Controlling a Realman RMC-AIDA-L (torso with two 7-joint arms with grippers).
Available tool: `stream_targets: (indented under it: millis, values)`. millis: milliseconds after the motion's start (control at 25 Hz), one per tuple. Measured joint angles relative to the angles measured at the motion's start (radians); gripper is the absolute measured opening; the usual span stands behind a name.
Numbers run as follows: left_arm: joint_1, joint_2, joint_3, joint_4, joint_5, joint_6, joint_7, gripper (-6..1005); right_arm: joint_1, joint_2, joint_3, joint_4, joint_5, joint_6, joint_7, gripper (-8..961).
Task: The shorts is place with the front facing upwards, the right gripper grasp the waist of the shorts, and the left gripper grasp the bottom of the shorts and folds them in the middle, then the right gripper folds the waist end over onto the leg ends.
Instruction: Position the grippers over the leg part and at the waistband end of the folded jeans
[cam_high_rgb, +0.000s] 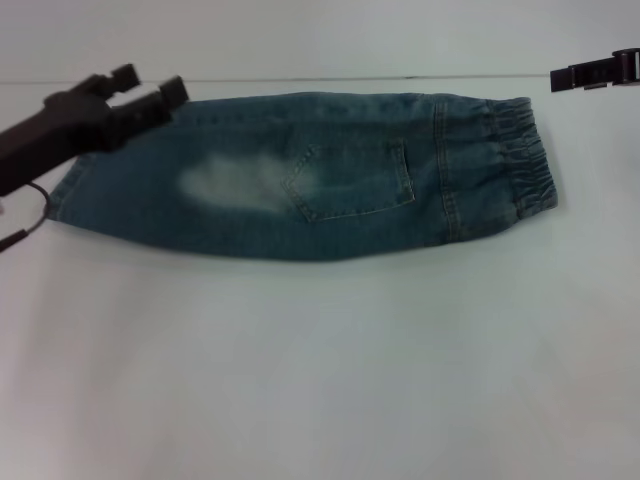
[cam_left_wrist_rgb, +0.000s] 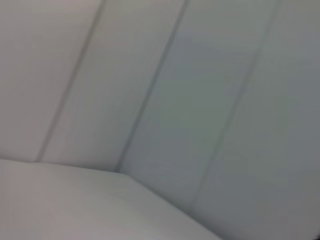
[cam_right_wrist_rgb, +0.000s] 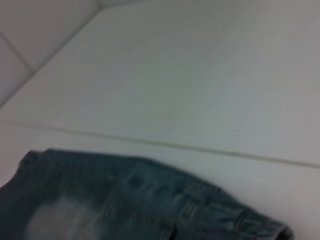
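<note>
Next, I grab the denim shorts with my right gripper at the middle of their puckered waist (cam_high_rgb: 513, 168), along the edge of the waist that faces the pocket.
The blue-green denim shorts (cam_high_rgb: 240, 215) lie folded lengthwise on the white table (cam_high_rgb: 320, 370), stitched pocket (cam_high_rgb: 350, 180) and a pale faded patch facing up. The puckered waist (cam_high_rgb: 520, 155) is at the right end, and the leg ends (cam_high_rgb: 65, 195) are at the left. My left gripper (cam_high_rgb: 150, 85) hovers open over the far left corner of the shorts, holding nothing. My right gripper (cam_high_rgb: 590, 73) is at the far right edge, beyond the waist and apart from it. The right wrist view shows the shorts (cam_right_wrist_rgb: 100, 200) and the waistband (cam_right_wrist_rgb: 240, 220). The left wrist view shows only white surfaces.
A seam in the table runs just behind the shorts, with more white tabletop beyond it. A black cable (cam_high_rgb: 25, 215) loops under my left arm near the leg hem. White table surface stretches in front of the shorts.
</note>
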Motion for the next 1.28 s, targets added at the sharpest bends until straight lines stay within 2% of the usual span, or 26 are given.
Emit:
stream_targets:
  millis: [160,320,440,520,920,1280]
  values:
    - [0.013,-0.003,0.006,-0.003,0.003,0.086,0.003,926,0.038,0.003,0.008,-0.056,-0.114,-0.108,0.070,658]
    - [0.017,-0.006,0.015,-0.033,0.004,0.100,0.017,924,0.077,0.020,0.001,-0.051,-0.240,-0.124,0.096,656]
    - [0.016,-0.005,0.017,-0.051,0.006,0.095,0.023,922,0.095,0.034,-0.020,0.021,-0.288,-0.038,0.098,656]
    - [0.018,-0.005,0.017,-0.053,0.007,0.095,0.023,921,0.097,0.035,-0.031,0.042,-0.290,-0.011,0.097,657]
    - [0.027,-0.008,0.008,-0.074,0.007,0.090,0.024,914,0.134,0.068,-0.195,0.242,-0.293,0.282,0.093,657]
    - [0.022,-0.009,0.011,-0.091,0.007,0.071,0.024,908,0.159,0.102,-0.280,0.303,-0.294,0.399,0.092,658]
